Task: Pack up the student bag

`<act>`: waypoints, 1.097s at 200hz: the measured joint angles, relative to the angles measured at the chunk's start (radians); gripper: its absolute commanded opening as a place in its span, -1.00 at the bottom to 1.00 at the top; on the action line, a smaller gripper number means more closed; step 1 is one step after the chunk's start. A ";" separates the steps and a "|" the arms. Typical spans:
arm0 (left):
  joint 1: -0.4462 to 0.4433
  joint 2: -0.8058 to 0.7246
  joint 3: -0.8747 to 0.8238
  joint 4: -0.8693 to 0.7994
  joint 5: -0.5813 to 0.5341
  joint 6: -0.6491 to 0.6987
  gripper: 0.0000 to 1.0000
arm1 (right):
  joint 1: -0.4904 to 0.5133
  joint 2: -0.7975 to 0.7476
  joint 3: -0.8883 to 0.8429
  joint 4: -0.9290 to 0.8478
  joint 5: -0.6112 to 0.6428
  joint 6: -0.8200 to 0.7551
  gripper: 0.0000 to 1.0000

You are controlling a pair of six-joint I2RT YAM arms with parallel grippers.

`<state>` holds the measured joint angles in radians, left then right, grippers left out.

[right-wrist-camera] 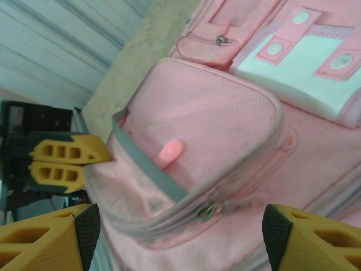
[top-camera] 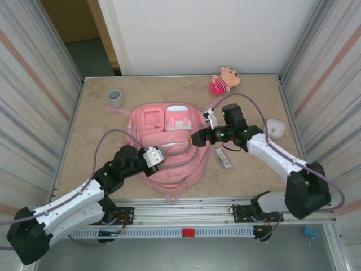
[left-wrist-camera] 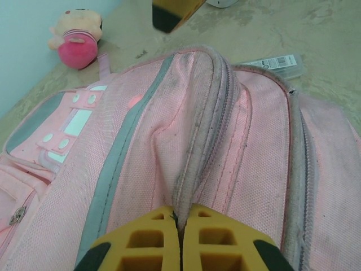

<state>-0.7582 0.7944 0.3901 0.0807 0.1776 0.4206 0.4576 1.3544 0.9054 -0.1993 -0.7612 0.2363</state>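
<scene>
The zipper slider is only partway along the pocket's seam, so the robot's right gripper needs to take the slider's pull [right-wrist-camera: 243, 204] and pull it toward the fold that the left gripper holds.
The student bag [top-camera: 169, 141], a large pink backpack, lies flat in the middle of the table. My left gripper [top-camera: 160, 156] is shut on a raised fold of the bag's fabric beside its zipper seam [left-wrist-camera: 194, 141]; in the left wrist view the yellow fingertips [left-wrist-camera: 181, 213] pinch that ridge. My right gripper [top-camera: 195, 137] hovers open over the bag's right side. In the right wrist view its jaws [right-wrist-camera: 180, 237] stand wide, with a metal zipper slider [right-wrist-camera: 206, 213] between them and untouched. A small pink tab [right-wrist-camera: 168, 153] lies on the pocket above.
A pink plush doll [top-camera: 224, 80] sits at the back right. A grey cup [top-camera: 115, 98] stands at the back left. A flat packaged item [top-camera: 223, 157] lies just right of the bag, and a white object [top-camera: 275, 127] lies further right. Metal walls enclose both sides.
</scene>
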 measured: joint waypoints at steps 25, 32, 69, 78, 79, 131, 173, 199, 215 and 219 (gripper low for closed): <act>0.000 0.000 -0.002 0.005 0.003 -0.001 -1.00 | -0.003 0.067 0.012 0.011 -0.086 -0.022 0.55; 0.000 0.000 -0.002 0.006 0.003 0.000 -1.00 | -0.003 0.077 0.012 0.014 -0.109 -0.026 0.55; 0.007 0.000 -0.002 0.008 0.010 -0.003 -1.00 | 0.002 0.102 0.012 0.018 -0.181 -0.051 0.45; 0.009 0.000 -0.002 0.008 0.012 -0.003 -1.00 | 0.002 0.104 0.012 0.015 -0.187 -0.061 0.38; 0.010 0.000 -0.002 0.007 0.013 -0.003 -1.00 | 0.002 0.104 0.012 0.014 -0.187 -0.063 0.37; 0.026 0.000 -0.002 0.005 0.025 -0.003 -1.00 | 0.002 0.078 0.012 -0.084 -0.228 -0.117 0.05; 0.033 -0.002 -0.002 0.006 0.033 -0.003 -1.00 | 0.000 -0.069 0.010 -0.185 -0.228 -0.145 0.49; 0.035 -0.002 -0.002 0.006 0.040 -0.004 -1.00 | -0.007 -0.126 0.006 -0.164 -0.168 -0.148 0.56; 0.037 -0.002 -0.002 0.008 0.043 -0.007 -1.00 | -0.006 -0.098 0.006 -0.129 -0.145 -0.148 0.56; 0.037 -0.002 -0.002 0.010 0.044 -0.008 -1.00 | -0.006 -0.088 0.006 -0.120 -0.143 -0.149 0.57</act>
<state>-0.7208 0.7921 0.3882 0.0910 0.2214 0.4129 0.4511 1.2663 0.9112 -0.3191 -0.9043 0.0875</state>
